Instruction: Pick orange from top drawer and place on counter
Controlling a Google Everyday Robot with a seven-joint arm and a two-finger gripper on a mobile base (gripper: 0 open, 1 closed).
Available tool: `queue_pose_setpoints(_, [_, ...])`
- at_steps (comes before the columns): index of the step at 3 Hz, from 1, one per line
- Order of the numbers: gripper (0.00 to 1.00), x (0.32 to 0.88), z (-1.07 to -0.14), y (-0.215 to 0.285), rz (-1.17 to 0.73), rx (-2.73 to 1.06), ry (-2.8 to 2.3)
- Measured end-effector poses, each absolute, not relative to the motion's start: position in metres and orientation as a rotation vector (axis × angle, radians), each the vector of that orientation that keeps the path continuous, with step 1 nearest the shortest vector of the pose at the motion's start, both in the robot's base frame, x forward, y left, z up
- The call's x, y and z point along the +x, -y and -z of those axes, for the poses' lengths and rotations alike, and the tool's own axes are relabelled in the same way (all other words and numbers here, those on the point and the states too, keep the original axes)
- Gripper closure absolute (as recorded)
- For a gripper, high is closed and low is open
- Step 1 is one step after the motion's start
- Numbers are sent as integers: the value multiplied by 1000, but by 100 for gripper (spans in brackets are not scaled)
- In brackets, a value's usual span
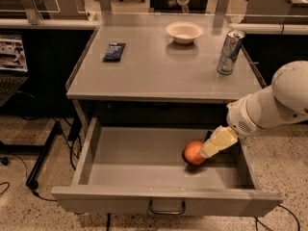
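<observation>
The orange in the open top drawer is next for my gripper, which should go to it and close around the orange's middle (pixel 195 154).
The orange (pixel 192 152) lies in the open top drawer (pixel 144 165), right of its middle. My gripper (pixel 210 148) reaches down into the drawer from the right, its cream-coloured fingers (pixel 219 141) right against the orange's right side. The counter (pixel 159 64) lies above the drawer.
On the counter stand a white bowl (pixel 184 32) at the back, a silver drink can (pixel 230 52) at the right and a dark snack packet (pixel 114 51) at the left. The drawer's front panel bears a metal loop handle (pixel 166 209). My white arm (pixel 274 105) hangs over the drawer's right wall.
</observation>
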State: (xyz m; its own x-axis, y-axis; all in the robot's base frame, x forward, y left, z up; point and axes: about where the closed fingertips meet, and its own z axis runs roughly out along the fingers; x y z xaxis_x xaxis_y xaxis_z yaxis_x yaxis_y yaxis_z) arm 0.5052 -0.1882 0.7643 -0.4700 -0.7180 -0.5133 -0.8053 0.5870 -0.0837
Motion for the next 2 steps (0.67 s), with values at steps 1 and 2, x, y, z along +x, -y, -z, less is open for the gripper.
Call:
queue_pose_setpoints(1, [0, 505, -750, 182, -241, -1195, -2323])
queue_pose_setpoints(2, [0, 508, -725, 172, -250, -1172, -2325])
